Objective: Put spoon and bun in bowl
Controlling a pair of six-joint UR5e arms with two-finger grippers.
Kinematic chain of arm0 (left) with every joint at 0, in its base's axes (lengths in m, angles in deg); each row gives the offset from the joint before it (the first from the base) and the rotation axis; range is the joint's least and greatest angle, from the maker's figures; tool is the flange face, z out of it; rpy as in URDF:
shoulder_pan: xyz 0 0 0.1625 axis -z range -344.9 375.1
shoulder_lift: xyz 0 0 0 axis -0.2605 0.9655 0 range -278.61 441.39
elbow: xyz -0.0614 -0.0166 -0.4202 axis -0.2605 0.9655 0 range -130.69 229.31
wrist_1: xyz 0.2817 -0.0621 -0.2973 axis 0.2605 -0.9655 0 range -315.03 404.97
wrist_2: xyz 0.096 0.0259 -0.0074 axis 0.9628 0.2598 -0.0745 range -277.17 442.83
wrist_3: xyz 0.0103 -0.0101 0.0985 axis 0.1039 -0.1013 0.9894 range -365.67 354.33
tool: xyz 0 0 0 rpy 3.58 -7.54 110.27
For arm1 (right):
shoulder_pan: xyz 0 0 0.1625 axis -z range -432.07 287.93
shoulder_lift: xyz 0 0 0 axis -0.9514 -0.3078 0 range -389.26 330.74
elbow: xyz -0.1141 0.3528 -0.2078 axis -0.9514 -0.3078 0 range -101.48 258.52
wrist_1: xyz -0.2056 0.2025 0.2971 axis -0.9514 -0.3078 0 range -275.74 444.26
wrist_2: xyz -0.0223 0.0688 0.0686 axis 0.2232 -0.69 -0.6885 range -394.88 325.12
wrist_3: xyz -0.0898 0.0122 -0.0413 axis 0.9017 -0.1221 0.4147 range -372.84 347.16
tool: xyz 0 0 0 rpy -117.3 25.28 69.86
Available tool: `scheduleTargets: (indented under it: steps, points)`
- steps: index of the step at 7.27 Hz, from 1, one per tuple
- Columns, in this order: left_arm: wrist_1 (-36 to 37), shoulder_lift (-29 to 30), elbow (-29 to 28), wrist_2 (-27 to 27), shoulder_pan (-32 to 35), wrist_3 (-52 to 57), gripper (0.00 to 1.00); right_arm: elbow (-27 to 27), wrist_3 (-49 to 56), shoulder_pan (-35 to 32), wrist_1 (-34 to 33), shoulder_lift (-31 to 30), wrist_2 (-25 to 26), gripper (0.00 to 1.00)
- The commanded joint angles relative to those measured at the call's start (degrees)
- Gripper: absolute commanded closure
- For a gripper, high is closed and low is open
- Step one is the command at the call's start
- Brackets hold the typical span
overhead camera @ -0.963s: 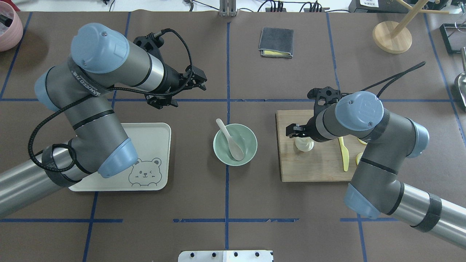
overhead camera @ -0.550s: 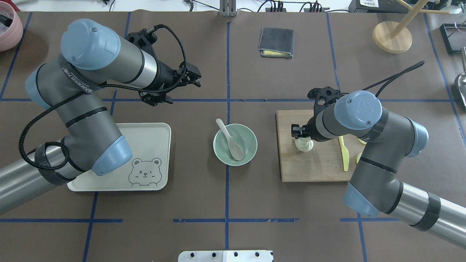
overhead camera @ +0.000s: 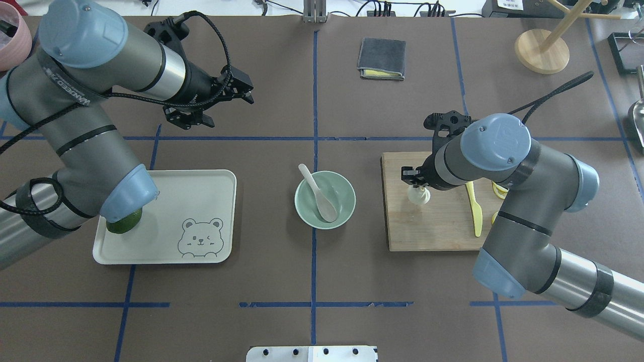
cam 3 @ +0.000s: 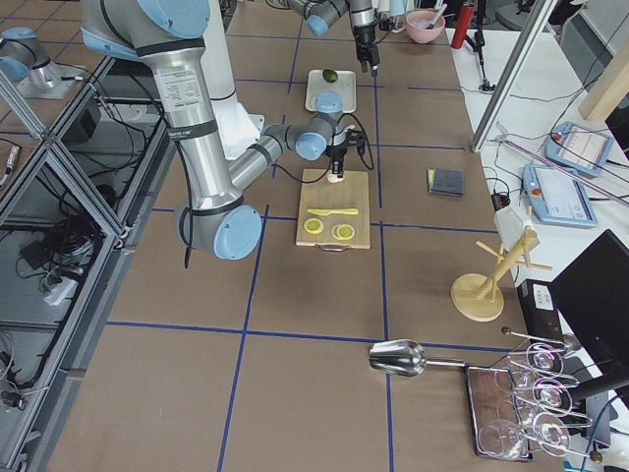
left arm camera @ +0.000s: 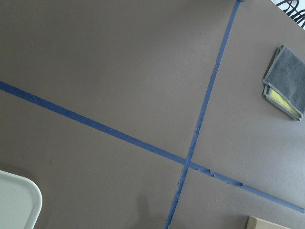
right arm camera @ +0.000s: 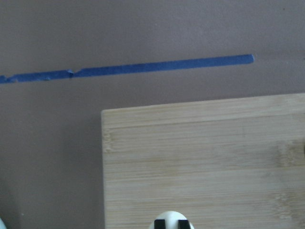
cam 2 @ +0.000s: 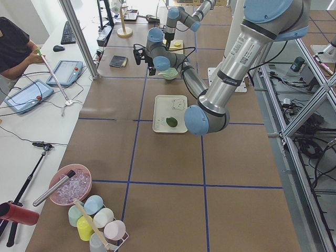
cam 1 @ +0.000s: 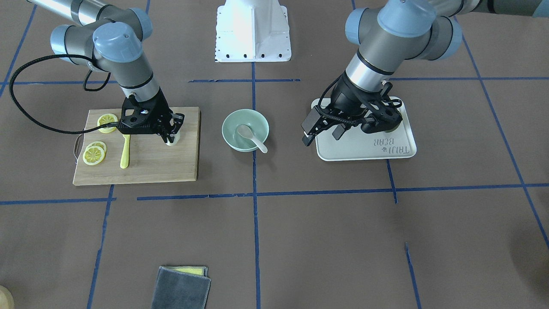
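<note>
I will use my right gripper to set the white bun free inside the mint-green bowl (cam 1: 239, 133), next to the spoon and towards the wooden board.
The pale spoon (overhead camera: 318, 193) lies in the mint-green bowl (overhead camera: 345, 202) at the table's middle, its handle over the far-left rim; both also show in the front view, spoon (cam 1: 252, 137) and bowl (cam 1: 233, 125). The white bun (overhead camera: 419, 195) is held just above the wooden board (overhead camera: 437, 231). My right gripper (overhead camera: 415, 182) stands straight over it, shut on the bun's pleated top; the right wrist view shows the bun (right arm camera: 171, 217) with two black fingertips (right arm camera: 159, 223) on it. My left gripper (overhead camera: 230, 109) is open and empty, above the bare table beyond the tray.
A yellow knife (overhead camera: 475, 211) and lemon slices (cam 1: 95, 153) lie on the board beside the bun. A cream bear tray (overhead camera: 201, 201) holds a green avocado (overhead camera: 124, 221). A grey cloth (overhead camera: 382, 58), a wooden stand (overhead camera: 542, 50) and a pink bowl (overhead camera: 10, 35) sit at the far side.
My left arm drew back to the left and away from the bowl, uncovering the avocado on the tray. My right gripper's fingers narrowed onto the bun.
</note>
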Motion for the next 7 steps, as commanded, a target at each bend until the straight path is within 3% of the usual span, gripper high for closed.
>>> scheduleTargets:
  steps: [1,4,5,7]
  points:
    - [8.7,-0.9,2.9,-0.7,5.1,14.9,0.00,0.6,-0.1,-1.8,-7.1,7.4,-0.7,1.00]
    - [9.1,-9.5,5.7,-0.7,12.1,35.2,0.00,-2.7,-4.6,0.7,-6.9,14.3,-0.3,1.00]
    - [9.1,-10.4,5.7,-0.7,13.7,38.8,0.00,-5.1,-7.6,2.6,-6.9,17.4,0.8,1.00]
    - [9.1,-11.0,5.0,-0.7,13.8,40.8,0.00,-5.6,-8.0,5.2,-6.8,17.9,2.9,1.00]
